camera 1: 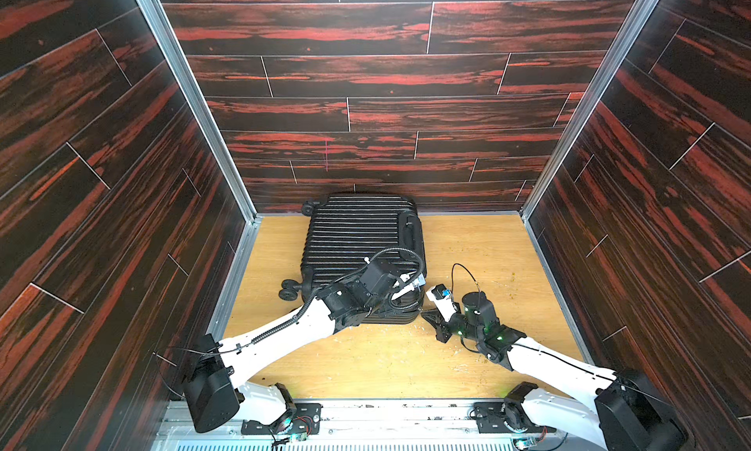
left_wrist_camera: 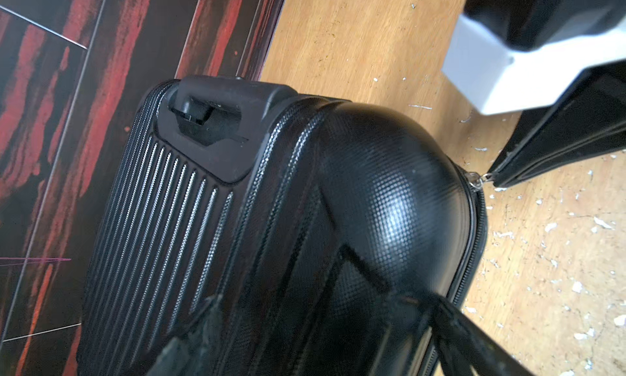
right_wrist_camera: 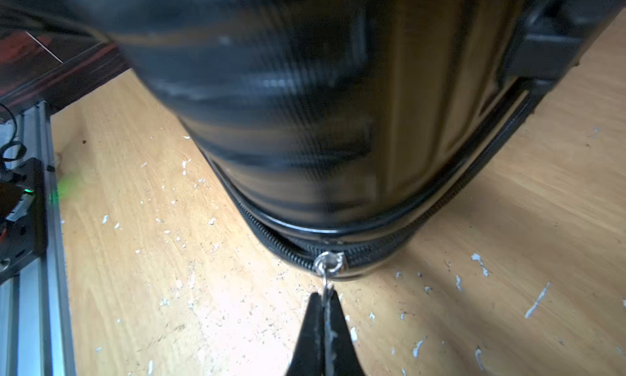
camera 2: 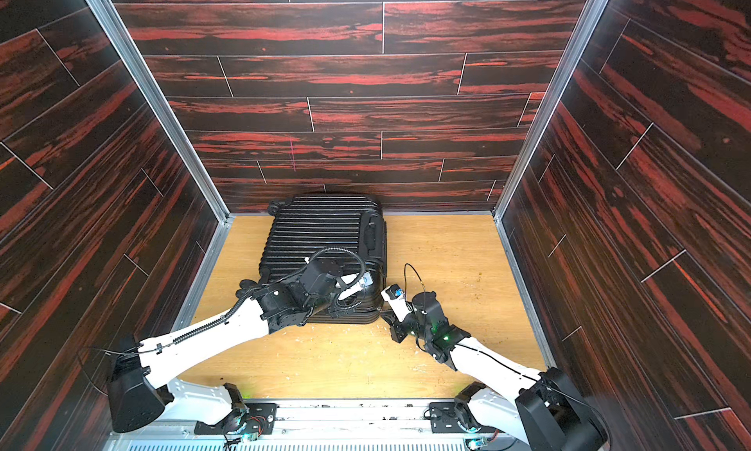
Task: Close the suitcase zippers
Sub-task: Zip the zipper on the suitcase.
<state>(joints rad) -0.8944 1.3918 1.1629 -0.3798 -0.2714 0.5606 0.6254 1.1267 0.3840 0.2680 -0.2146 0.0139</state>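
Note:
The robot's left gripper should next go to the suitcase's wheel side (camera 1: 302, 277), near the close caster wheels, and brace the suitcase there with its fingers shut.
The black ribbed suitcase (camera 1: 357, 233) (camera 2: 321, 233) lies flat at the back of the wooden table, its shell halves together. The zipper track (right_wrist_camera: 440, 215) (left_wrist_camera: 474, 238) runs round the seam. It is joined on one side of the metal slider (right_wrist_camera: 328, 260) and gapes slightly on the other. My right gripper (right_wrist_camera: 326, 294) (camera 1: 424, 315) (camera 2: 383, 315) is shut on the small metal zipper pull (left_wrist_camera: 476, 181) at the near right corner, low by the table. My left gripper (left_wrist_camera: 325, 340) (camera 1: 402, 306) (camera 2: 353, 302) stands open over the shell at that same corner, fingers spread wide against it.
Dark red wood-pattern walls close in the left, back and right. The caster wheels (camera 1: 290, 290) stick out on the suitcase's left side. An aluminium rail (camera 1: 365, 412) with the arm bases runs along the near edge. White flecks litter the table (camera 1: 487, 245), which is bare right of the case.

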